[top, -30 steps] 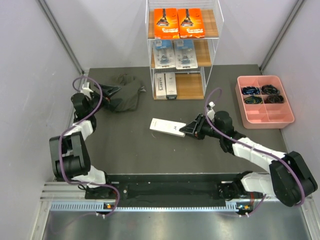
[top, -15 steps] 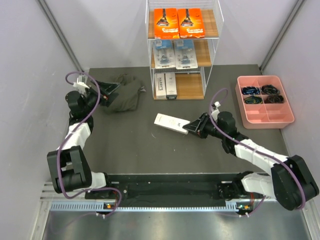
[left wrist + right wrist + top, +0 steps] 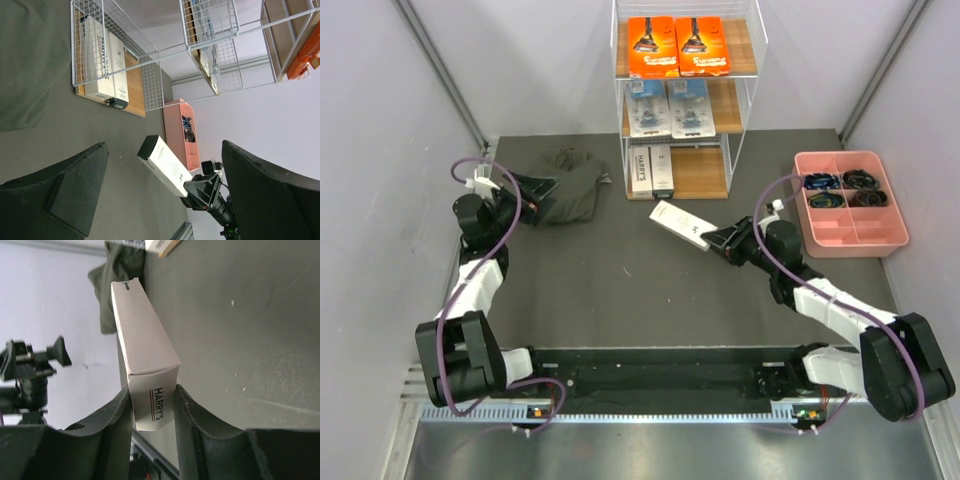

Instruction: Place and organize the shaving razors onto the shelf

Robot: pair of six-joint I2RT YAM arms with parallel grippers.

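My right gripper is going to release the slim white razor box on the bottom level's bare wood (image 3: 680,172) next to the two white boxes.
My right gripper (image 3: 725,237) is shut on one end of a slim white razor box (image 3: 681,224), held off the mat and pointing up-left toward the shelf (image 3: 744,100). In the right wrist view the box (image 3: 142,347) sits pinched between both fingers (image 3: 187,412). The left wrist view shows the same box (image 3: 166,166) in mid-air. The shelf holds two orange boxes (image 3: 677,46) on top, two blue blister packs (image 3: 668,108) in the middle and two white boxes (image 3: 651,171) on the bottom tier. My left gripper (image 3: 525,187) is open and empty at the far left.
A dark green cloth (image 3: 570,186) lies crumpled on the mat left of the shelf, beside my left gripper. A pink compartmented tray (image 3: 852,230) with small dark items stands at the right edge.
My right gripper carried the white box right and back toward the shelf. My left arm drew back to the left edge.
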